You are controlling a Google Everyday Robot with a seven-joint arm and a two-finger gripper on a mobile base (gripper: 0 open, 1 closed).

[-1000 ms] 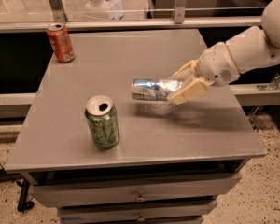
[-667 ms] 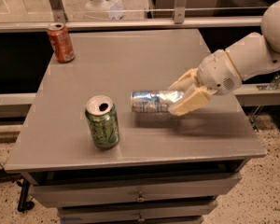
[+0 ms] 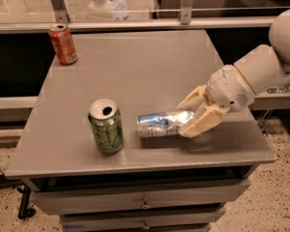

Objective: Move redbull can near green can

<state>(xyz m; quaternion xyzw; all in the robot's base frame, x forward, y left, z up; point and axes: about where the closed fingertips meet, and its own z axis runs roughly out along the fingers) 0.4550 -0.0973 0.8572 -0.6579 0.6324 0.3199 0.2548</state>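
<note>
My gripper is to set down the redbull can. It will let go of it beside the green can's foot (image 3: 142,144), close to the front edge of the grey table.
The redbull can (image 3: 162,123), slim, silver and blue, lies on its side near the table's front, its free end pointing left. My gripper (image 3: 189,116) comes in from the right and is shut on the can's right end, with cream fingers (image 3: 199,126) above and below it. The green can (image 3: 106,127) stands upright just left of the redbull can, a small gap between them, its silver top and drinking hole showing.
An orange-red can (image 3: 63,44) stands upright at the far left corner of the grey table (image 3: 135,66). The table's front edge is close below both cans. A drawer unit sits under the table. My white arm (image 3: 261,74) reaches in over the right edge.
My gripper has carried the redbull can down and toward the table's front, lowering it to the surface level with the green can.
</note>
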